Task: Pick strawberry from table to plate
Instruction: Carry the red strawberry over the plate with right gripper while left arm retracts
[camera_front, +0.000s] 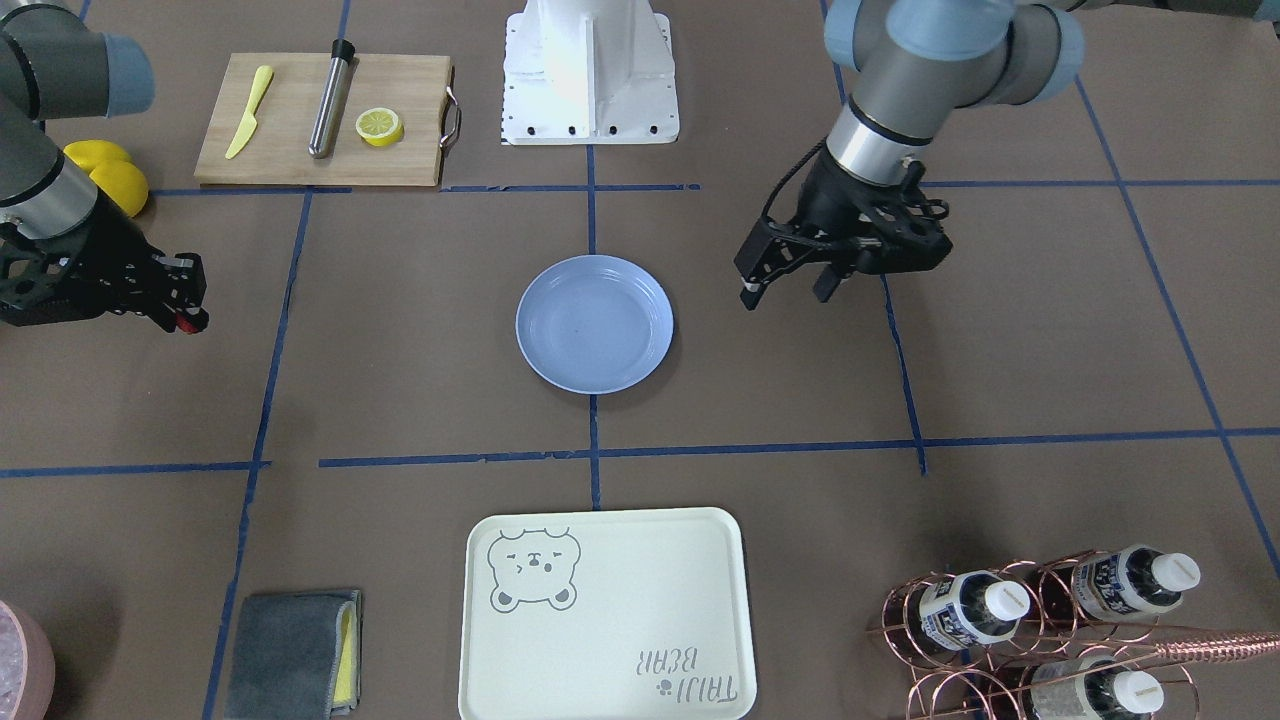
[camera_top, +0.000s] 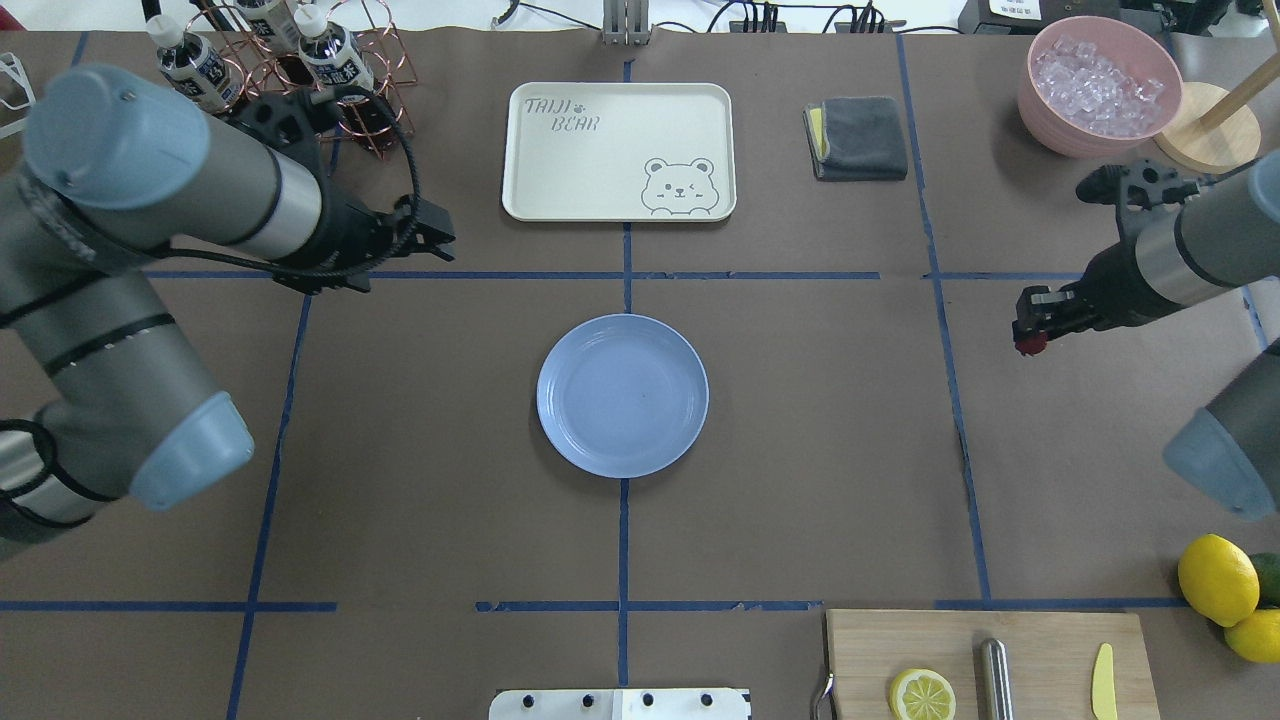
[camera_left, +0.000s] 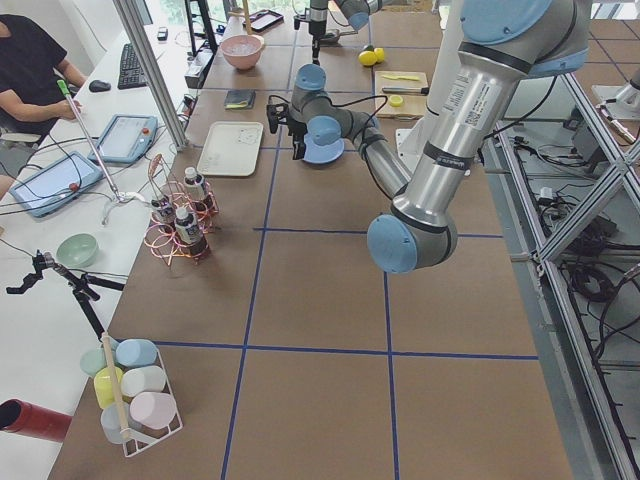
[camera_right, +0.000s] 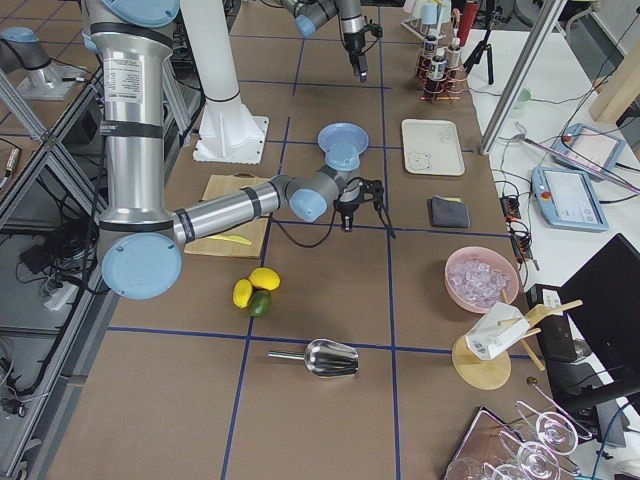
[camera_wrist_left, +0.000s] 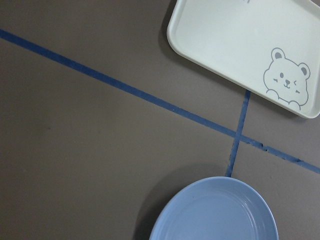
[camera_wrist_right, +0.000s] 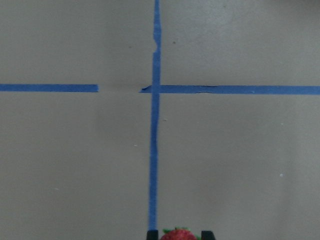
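Observation:
I need to release the strawberry from my right gripper near the middle of the pale blue plate (camera_front: 595, 335), slightly toward the cream bear tray.
The small dark-red strawberry (camera_front: 188, 323) hangs above the brown table (camera_front: 420, 390), with my right gripper (camera_front: 183, 312) shut on it. In the overhead view the strawberry (camera_top: 1029, 346) is far to the right of the plate. In the right wrist view its top (camera_wrist_right: 176, 234) peeks up between the two fingertips. The pale blue plate (camera_front: 594, 323) lies empty at the table's centre (camera_top: 622, 395). My left gripper (camera_front: 788, 290) hovers open and empty on the plate's other side. The left wrist view shows the plate's rim (camera_wrist_left: 200, 202).
A cream bear tray (camera_top: 618, 150) and a grey cloth (camera_top: 858, 137) lie beyond the plate. A wire rack of bottles (camera_top: 300, 70) stands near the left arm. A pink bowl of ice (camera_top: 1098, 85), whole lemons (camera_top: 1220, 580) and a cutting board (camera_top: 990, 665) with a lemon half sit on the right.

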